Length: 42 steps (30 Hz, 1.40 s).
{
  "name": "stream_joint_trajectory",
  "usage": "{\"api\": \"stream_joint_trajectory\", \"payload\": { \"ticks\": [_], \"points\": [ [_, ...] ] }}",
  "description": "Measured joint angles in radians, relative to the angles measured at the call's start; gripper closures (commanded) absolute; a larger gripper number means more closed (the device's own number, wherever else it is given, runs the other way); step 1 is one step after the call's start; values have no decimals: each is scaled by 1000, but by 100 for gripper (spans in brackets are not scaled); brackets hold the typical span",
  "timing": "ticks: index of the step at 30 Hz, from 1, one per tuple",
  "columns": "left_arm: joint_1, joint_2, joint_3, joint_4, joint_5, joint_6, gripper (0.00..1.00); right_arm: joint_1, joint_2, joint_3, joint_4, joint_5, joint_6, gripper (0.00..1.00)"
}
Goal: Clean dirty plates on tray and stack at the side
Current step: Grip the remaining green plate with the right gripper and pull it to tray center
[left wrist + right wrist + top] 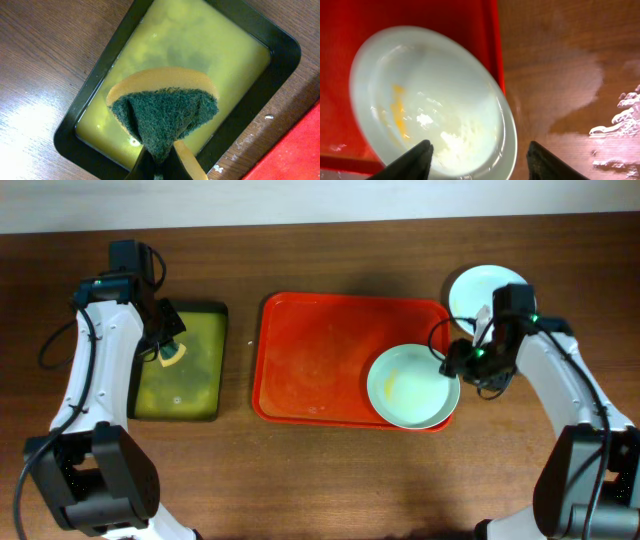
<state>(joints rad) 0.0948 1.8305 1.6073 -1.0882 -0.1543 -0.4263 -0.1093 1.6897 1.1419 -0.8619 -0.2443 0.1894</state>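
Observation:
Next, my left gripper releases the green and yellow sponge in the middle of the black tray's yellow-green liquid (179,369) (179,102).
A pale blue-green plate (411,387) with a yellowish smear lies on the right end of the red tray (320,360), its rim over the tray's right edge. It takes up the left half of the right wrist view (430,100). My right gripper (460,363) (479,159) is open, one finger over the plate and one over the table, straddling its right rim. A white plate (482,288) sits on the table just right of the tray's back right corner. My left gripper (168,350) (162,167) is shut on a green and yellow sponge (162,107), held above the black tray.
A black tray (183,362) of yellow-green liquid stands left of the red tray; it also shows in the left wrist view (280,65). Wet patches lie on the wood (600,115) right of the red tray.

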Motion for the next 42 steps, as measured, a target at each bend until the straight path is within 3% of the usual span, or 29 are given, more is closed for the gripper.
{"api": "stream_joint_trajectory", "payload": {
  "ticks": [7,9,19,23,27,31,37,42],
  "points": [
    [0,0,-1,-1,0,0,100,0,0,-113,112,16,24,46],
    [0,0,-1,-1,0,0,100,0,0,-114,112,40,24,58],
    [0,0,-1,-1,0,0,100,0,0,-153,138,61,39,64],
    [0,0,-1,-2,0,0,100,0,0,-186,170,59,50,96],
    [0,0,-1,-4,0,0,100,0,1,-148,137,18,70,96],
    [0,0,-1,-3,0,0,100,2,6,42,14,7,73,96],
    [0,0,-1,33,1,0,100,192,16,77,189,-37,73,96],
    [0,3,-34,99,64,5,100,329,177,77,304,-15,96,96]
  ]
}}
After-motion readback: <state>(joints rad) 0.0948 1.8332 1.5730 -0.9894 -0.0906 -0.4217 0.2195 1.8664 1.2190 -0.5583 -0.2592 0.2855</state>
